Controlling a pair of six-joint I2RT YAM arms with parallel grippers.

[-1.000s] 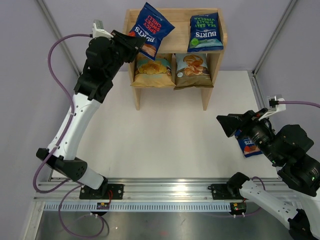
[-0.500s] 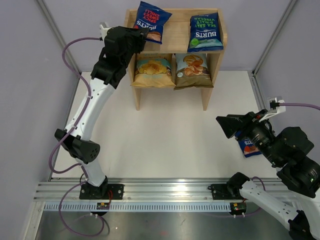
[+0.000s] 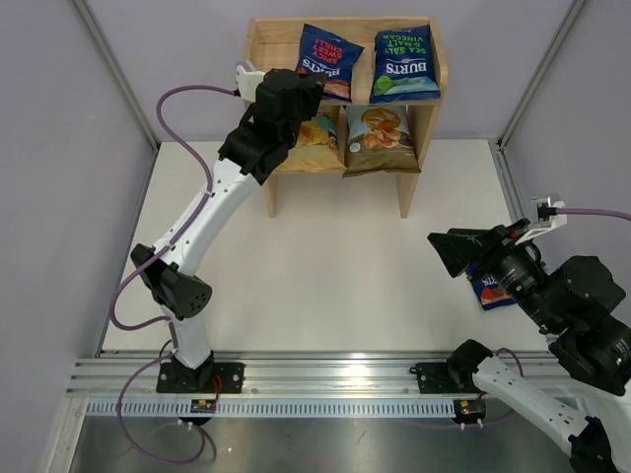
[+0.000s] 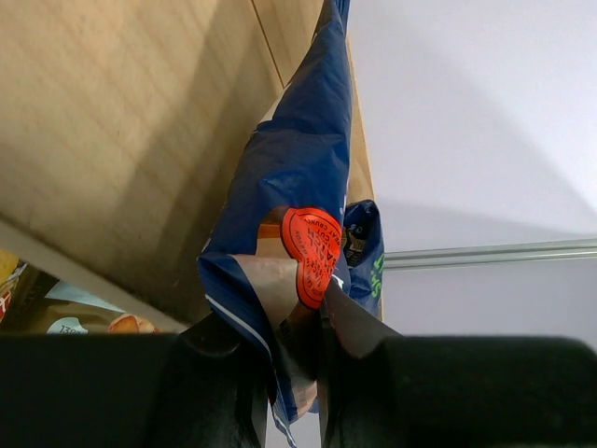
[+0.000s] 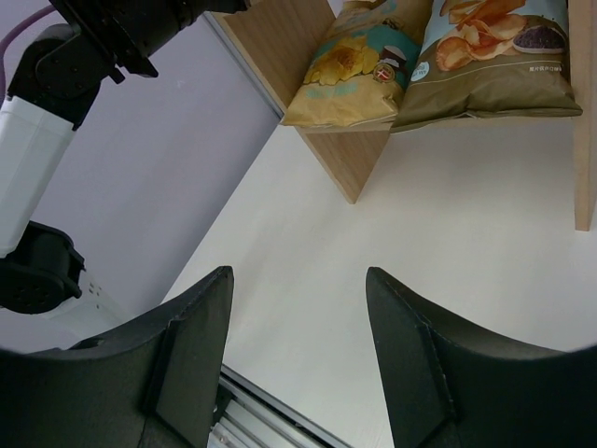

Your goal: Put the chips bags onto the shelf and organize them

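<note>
A gap shows by the green-lettered bag, so next my left gripper regrips the red-lettered Burts bag at its bottom edge [image 3: 337, 97] and slides it closer.
The wooden shelf [image 3: 268, 47] stands at the back. My left gripper [image 3: 308, 87] is shut on the bottom edge of a red-lettered Burts bag [image 3: 330, 61] over the top tier, beside the green-lettered Burts bag [image 3: 404, 64]. In the left wrist view the gripper [image 4: 297, 359] pinches this bag [image 4: 298, 177], with the green-lettered bag [image 4: 371, 250] behind it. The yellow Chips bag [image 3: 317, 136], partly hidden by the arm, and the Cassava Chips bag [image 3: 380, 138] stand on the lower tier. My right gripper [image 3: 455, 252] is open and empty above the table. Another Burts bag [image 3: 488, 289] lies under it.
Metal frame posts stand at the back corners and a rail [image 3: 325, 374] runs along the near edge. The right wrist view shows its open gripper [image 5: 298, 322], the shelf's side panel [image 5: 280, 42], the yellow bag [image 5: 350, 65], the Cassava bag [image 5: 494, 56] and the left arm [image 5: 56, 84].
My left arm has carried the red-lettered Burts bag to the right along the top tier, from the left end to beside the green-lettered bag. The right arm has barely moved.
</note>
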